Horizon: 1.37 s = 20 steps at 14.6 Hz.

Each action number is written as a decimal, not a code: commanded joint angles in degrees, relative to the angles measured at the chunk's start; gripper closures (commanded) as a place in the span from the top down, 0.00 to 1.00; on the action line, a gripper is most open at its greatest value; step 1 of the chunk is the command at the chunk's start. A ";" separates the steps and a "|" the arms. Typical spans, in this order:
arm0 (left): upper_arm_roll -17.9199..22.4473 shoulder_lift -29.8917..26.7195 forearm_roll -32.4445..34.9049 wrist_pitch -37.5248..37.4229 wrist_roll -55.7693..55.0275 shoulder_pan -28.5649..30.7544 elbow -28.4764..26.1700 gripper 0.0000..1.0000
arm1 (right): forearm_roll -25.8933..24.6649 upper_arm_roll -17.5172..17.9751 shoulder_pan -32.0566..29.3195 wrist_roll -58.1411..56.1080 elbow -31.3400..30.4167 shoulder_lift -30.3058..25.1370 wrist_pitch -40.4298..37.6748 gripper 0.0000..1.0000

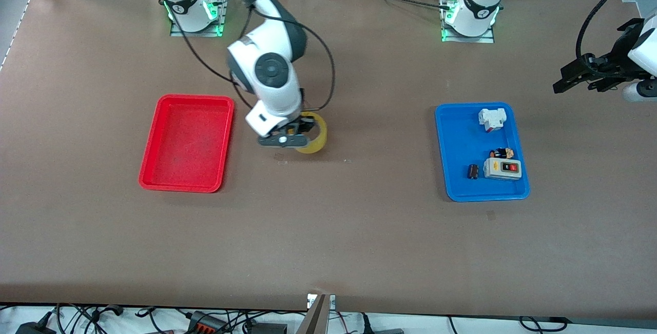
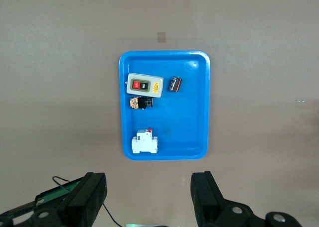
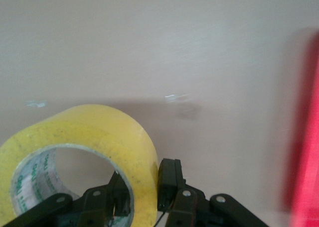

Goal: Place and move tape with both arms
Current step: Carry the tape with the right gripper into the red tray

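Observation:
My right gripper is going to release the tape in the middle of the empty red tray [image 1: 193, 142]. The tape is still high over the brown table.
The tape [image 1: 314, 138], a yellowish ring with a wide hole, is high over the brown table between the red tray [image 1: 187, 141] and the blue tray [image 1: 451, 159], closer to the red one. My right gripper [image 1: 302, 129] is shut on its wall. In the right wrist view one finger [image 3: 117, 189] is inside the hole and the other [image 3: 169, 179] is outside the tape [image 3: 107, 132]. My left gripper [image 1: 577, 85] waits open and empty, high off the left arm's end of the table, with its fingers wide apart [image 2: 148, 202].
The red tray holds nothing. The blue tray [image 2: 192, 112] holds a grey switch box [image 1: 503, 168], a small black cylinder [image 1: 473, 171], a white breaker [image 1: 491, 119] and a small dark part [image 1: 502, 153].

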 commanded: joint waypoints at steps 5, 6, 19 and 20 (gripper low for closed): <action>-0.06 -0.57 1.10 -0.58 0.58 0.29 -0.13 1.00 | -0.04 1.04 -16.80 -18.88 -17.43 -12.03 3.23 0.00; -0.06 -0.57 1.01 -0.49 0.58 0.29 -0.13 1.00 | -0.04 1.04 -19.26 -22.65 -19.10 -12.56 3.84 0.00; -0.41 -1.62 0.39 2.06 0.58 0.29 -2.33 1.00 | -0.04 0.96 -32.21 -41.67 -26.32 -6.07 16.15 0.02; -0.41 -1.62 0.39 2.06 0.58 0.29 -2.41 1.00 | -0.04 0.96 -32.56 -41.85 -26.32 -5.54 16.33 0.04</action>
